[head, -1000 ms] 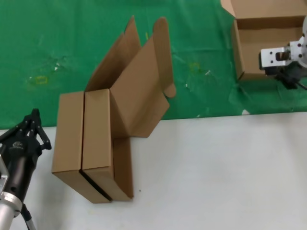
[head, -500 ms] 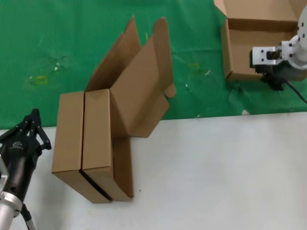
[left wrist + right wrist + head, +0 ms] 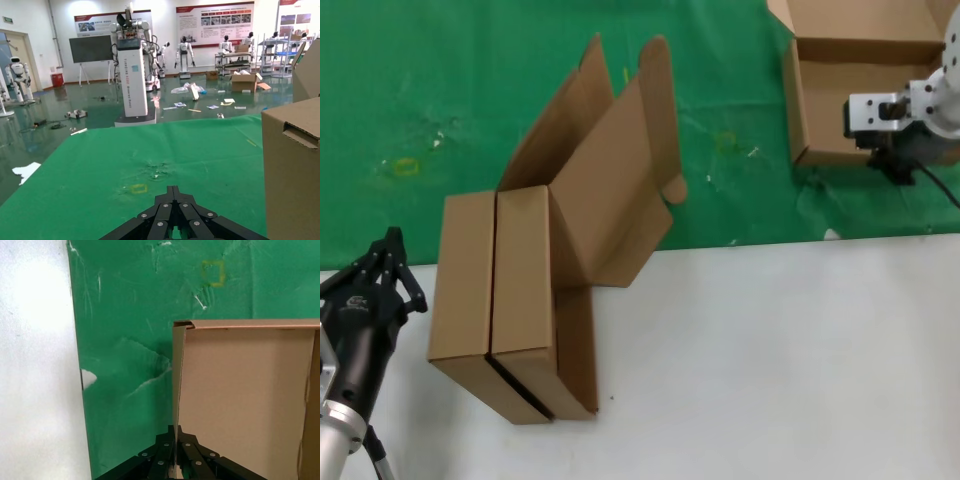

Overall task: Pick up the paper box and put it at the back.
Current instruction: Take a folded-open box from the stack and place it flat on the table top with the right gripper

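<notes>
Next, my right gripper lets go of the paper box on the green cloth [image 3: 866, 143] [image 3: 201, 441] just behind the white tabletop.
The paper box [image 3: 860, 95] lies open on the green cloth [image 3: 470, 90] at the back right, its lid flap raised behind it. My right gripper [image 3: 897, 163] is shut on the box's near side wall. In the right wrist view the gripper [image 3: 175, 430] pinches the thin edge of that wall, and the box's brown inside [image 3: 240, 400] lies beside it. My left gripper [image 3: 390, 240] is shut and empty, parked at the front left over the white table; in the left wrist view [image 3: 173, 189] it points across the cloth.
Two more cardboard boxes [image 3: 495, 300] stand on edge at the cloth's front border, their lids [image 3: 615, 170] open and leaning back; one [image 3: 292, 165] shows in the left wrist view. The white tabletop [image 3: 770, 370] fills the front. A cloth wrinkle [image 3: 145, 370] lies beside the held box.
My right gripper has dragged the paper box leftward across the green cloth and a little farther back. The left arm and the two standing boxes have not moved.
</notes>
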